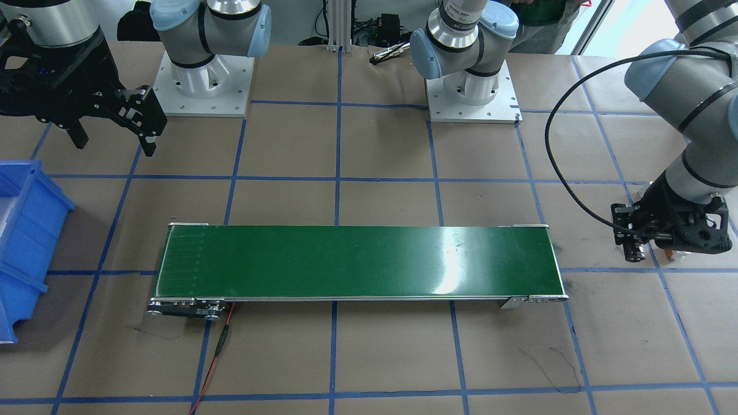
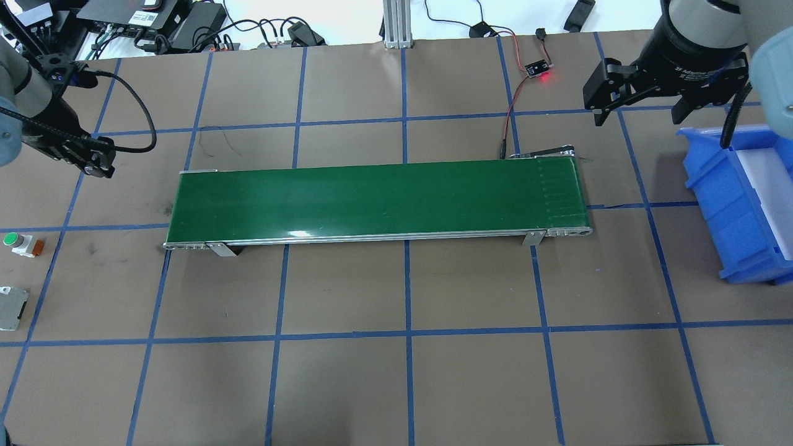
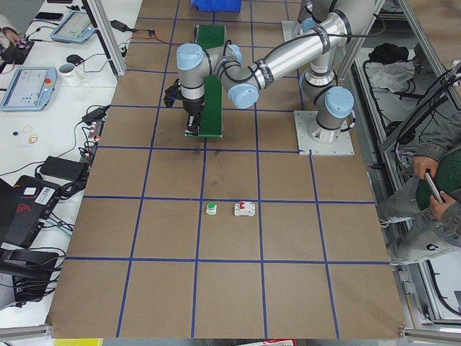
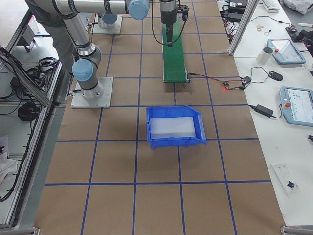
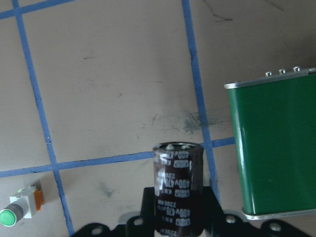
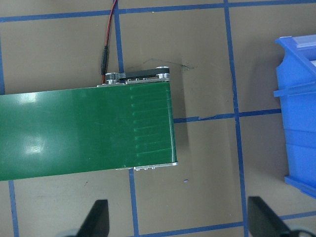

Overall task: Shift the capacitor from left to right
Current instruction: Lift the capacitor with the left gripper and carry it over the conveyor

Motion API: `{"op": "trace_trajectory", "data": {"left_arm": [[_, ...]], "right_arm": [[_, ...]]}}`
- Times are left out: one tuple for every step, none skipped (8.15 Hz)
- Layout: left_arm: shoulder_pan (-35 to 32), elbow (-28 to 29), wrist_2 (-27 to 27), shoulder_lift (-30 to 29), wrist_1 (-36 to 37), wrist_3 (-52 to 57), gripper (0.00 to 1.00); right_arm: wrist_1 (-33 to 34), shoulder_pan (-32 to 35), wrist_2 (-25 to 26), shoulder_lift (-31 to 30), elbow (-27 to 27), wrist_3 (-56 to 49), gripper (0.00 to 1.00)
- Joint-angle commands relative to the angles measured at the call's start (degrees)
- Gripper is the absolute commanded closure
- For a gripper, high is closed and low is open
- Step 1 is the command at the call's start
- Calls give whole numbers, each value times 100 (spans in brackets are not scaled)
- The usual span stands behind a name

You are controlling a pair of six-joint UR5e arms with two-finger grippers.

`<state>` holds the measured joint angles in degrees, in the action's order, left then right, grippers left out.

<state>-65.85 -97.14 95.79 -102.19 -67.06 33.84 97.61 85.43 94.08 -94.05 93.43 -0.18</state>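
Note:
My left gripper will set the capacitor, now held above the brown table, down on the green conveyor belt's end far from the blue bin (image 1: 539, 265) (image 5: 274, 142).
The capacitor (image 5: 177, 187) is a dark maroon cylinder with white print and a black end with two small silvery terminals. It stands between the fingers of my left gripper (image 2: 93, 161), which is shut on it above the brown table, just off the left end of the green conveyor belt (image 2: 378, 198). The same gripper shows at the right of the front-facing view (image 1: 663, 233). My right gripper (image 2: 644, 102) is open and empty. It hovers beyond the belt's right end, next to the blue bin (image 2: 737, 198); its two fingers (image 6: 96, 217) have only bare table between them.
A green-topped push button (image 2: 18, 243) and a white circuit breaker (image 2: 12, 308) lie on the table at the left edge. A red wire and a small lit board (image 2: 538, 68) sit behind the belt's right end. Blue tape lines grid the table.

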Motion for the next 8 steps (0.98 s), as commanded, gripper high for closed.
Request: {"op": "trace_trajectory", "data": {"left_arm": [[-593, -121, 1, -82, -18, -114, 76], [-813, -121, -25, -108, -27, -141, 78], [-868, -121, -69, -230, -27, -158, 82], [-868, -121, -87, -414, 25, -202, 82], [-868, -112, -96, -555, 174, -220, 81], [-868, -121, -157, -626, 227, -220, 81], [-868, -130, -271, -653, 237, -281, 81], [-877, -165, -298, -714, 228, -360, 81]], "right_arm": [[-5, 0, -3, 1, 0, 0, 0], [-5, 0, -3, 1, 0, 0, 0], [4, 0, -3, 1, 0, 0, 0], [-5, 0, -3, 1, 0, 0, 0], [-5, 0, -3, -8, 0, 0, 0], [-5, 0, 5, 1, 0, 0, 0], [-5, 0, 5, 1, 0, 0, 0], [-5, 0, 5, 1, 0, 0, 0]]}}
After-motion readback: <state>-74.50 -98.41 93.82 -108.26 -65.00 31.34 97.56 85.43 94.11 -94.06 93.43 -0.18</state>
